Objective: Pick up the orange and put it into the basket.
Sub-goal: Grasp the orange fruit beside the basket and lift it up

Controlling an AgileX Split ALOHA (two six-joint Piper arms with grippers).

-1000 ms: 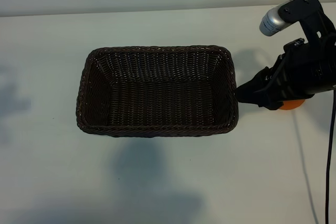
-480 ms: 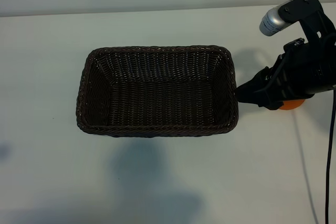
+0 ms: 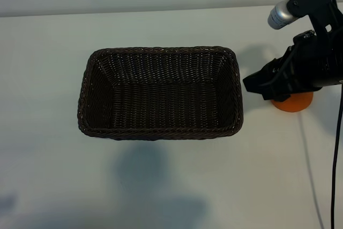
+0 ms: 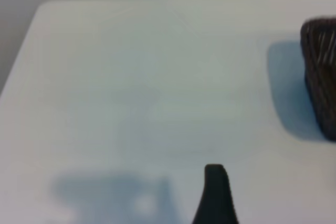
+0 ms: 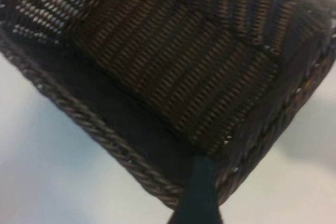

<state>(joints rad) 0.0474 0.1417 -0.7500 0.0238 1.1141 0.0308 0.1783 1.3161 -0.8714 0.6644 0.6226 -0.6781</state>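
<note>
The orange beside the basket is next for my right gripper, which should go down to it and close on the orange's middle (image 3: 293, 96).
The dark brown woven basket (image 3: 161, 92) stands empty in the middle of the table. Right of it, the orange (image 3: 293, 102) rests on the table, its upper part hidden under my right arm. My right gripper (image 3: 254, 85) hovers above the orange's left side, pointing at the basket's right rim, open with nothing in it. The right wrist view shows one black finger (image 5: 201, 195) over the basket's corner (image 5: 173, 77) and no orange. The left arm is outside the exterior view; its wrist view shows one black finger (image 4: 215, 195) over bare table, the gripper open and empty.
The white table (image 3: 161, 181) stretches round the basket on all sides. A black cable (image 3: 337, 148) hangs along the right edge. The basket's corner (image 4: 321, 77) shows at the edge of the left wrist view, well away from that finger.
My right arm has shifted slightly up and to the right, uncovering more of the orange. The left arm's shadow has slid along the table's left side to the front left corner.
</note>
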